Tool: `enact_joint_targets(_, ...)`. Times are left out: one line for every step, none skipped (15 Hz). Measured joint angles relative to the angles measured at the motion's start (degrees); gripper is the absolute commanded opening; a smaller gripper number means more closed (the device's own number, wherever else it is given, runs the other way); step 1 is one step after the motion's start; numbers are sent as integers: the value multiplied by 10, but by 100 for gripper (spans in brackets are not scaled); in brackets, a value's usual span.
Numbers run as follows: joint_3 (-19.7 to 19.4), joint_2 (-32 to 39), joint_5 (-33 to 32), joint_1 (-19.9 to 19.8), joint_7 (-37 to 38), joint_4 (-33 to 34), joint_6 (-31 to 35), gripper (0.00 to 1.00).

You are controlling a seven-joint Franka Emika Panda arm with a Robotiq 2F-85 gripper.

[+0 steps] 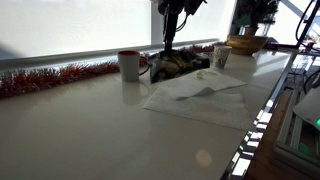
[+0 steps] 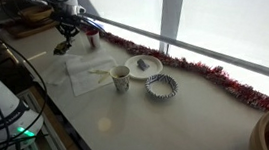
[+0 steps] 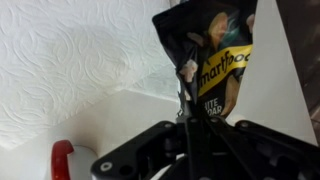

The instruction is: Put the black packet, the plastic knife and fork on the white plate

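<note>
I should let go of the black packet on the white plate point(image 1: 187, 56), toward the plate's edge near the red tinsel.
My gripper point(image 3: 188, 105) is shut on one end of the black packet point(image 3: 215, 55), a snack bag with a yellow band. In both exterior views the gripper point(image 1: 170, 38) point(image 2: 67, 34) hangs over the counter with the dark packet point(image 1: 180, 65) below it, beside a white paper napkin point(image 1: 195, 95) point(image 2: 89, 72). A pale plastic utensil point(image 1: 207, 92) lies on the napkin; I cannot tell fork from knife. The white plate point(image 2: 145, 64) stands further along the counter near the window, apart from the gripper, with a small item on it.
A red-and-white mug point(image 1: 130, 65) stands by the gripper and shows red in the wrist view point(image 3: 62, 160). A white cup point(image 2: 121, 78) and a patterned bowl point(image 2: 160, 85) sit near the plate. Red tinsel point(image 1: 50, 78) lines the window edge.
</note>
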Motion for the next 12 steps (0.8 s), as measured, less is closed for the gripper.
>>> enact_joint_targets(-18, -28, 29, -2, -11, -17, -10, 0)
enact_joint_targets(-42, -57, 58, -4, -23, -36, -21, 0)
enact_joint_targets(-66, -81, 80, -6, -34, -55, -28, 0)
enact_joint_targets(-93, -105, 97, -8, -42, -76, -35, 0)
enact_joint_targets(-121, -126, 108, -13, -49, -96, -42, 0)
enact_joint_targets(-149, -144, 115, -20, -55, -115, -48, 0)
enact_joint_targets(-179, -161, 116, -29, -60, -133, -54, 1)
enact_joint_targets(-207, -173, 116, -41, -64, -148, -59, 1)
enact_joint_targets(-229, -181, 116, -54, -73, -158, -64, 1)
enact_joint_targets(-243, -187, 116, -62, -79, -165, -67, 1)
enact_joint_targets(-247, -189, 116, -65, -81, -167, -67, 1)
enact_joint_targets(-246, -190, 116, -65, -81, -168, -67, 1)
